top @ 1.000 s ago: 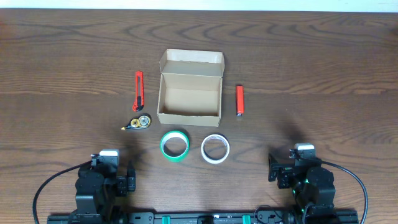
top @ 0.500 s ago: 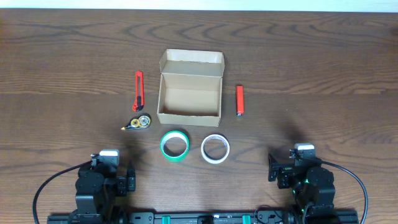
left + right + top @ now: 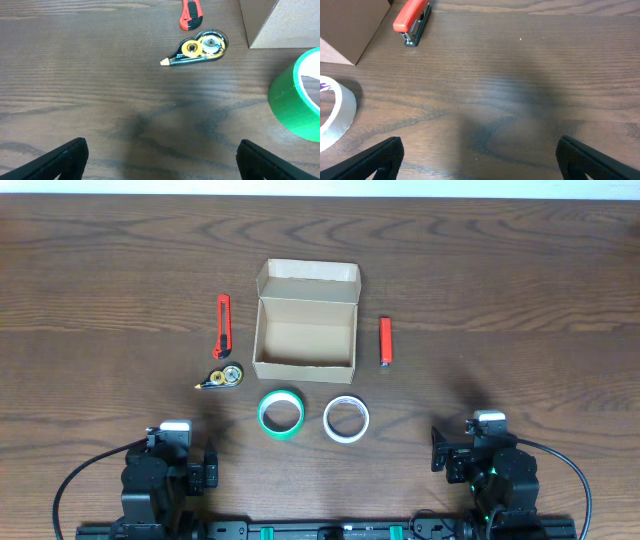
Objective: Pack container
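My right gripper is to move next to the middle of the red stapler (image 3: 385,341) beside the cardboard container and close there.
The tan cardboard container (image 3: 305,345) stands open and empty at the table's middle, its flap lid up at the far side; its corner shows in the left wrist view (image 3: 280,22) and the right wrist view (image 3: 350,25). A red box cutter (image 3: 223,325) and a correction tape dispenser (image 3: 224,376) lie to its left. A red stapler (image 3: 385,342) lies to its right. A green tape roll (image 3: 281,413) and a white tape roll (image 3: 347,418) lie in front. My left gripper (image 3: 160,160) and right gripper (image 3: 479,160) are open and empty near the front edge.
Dark wooden table (image 3: 520,300). The arm bases sit at the front left (image 3: 165,480) and front right (image 3: 495,470). Bare wood lies under both grippers.
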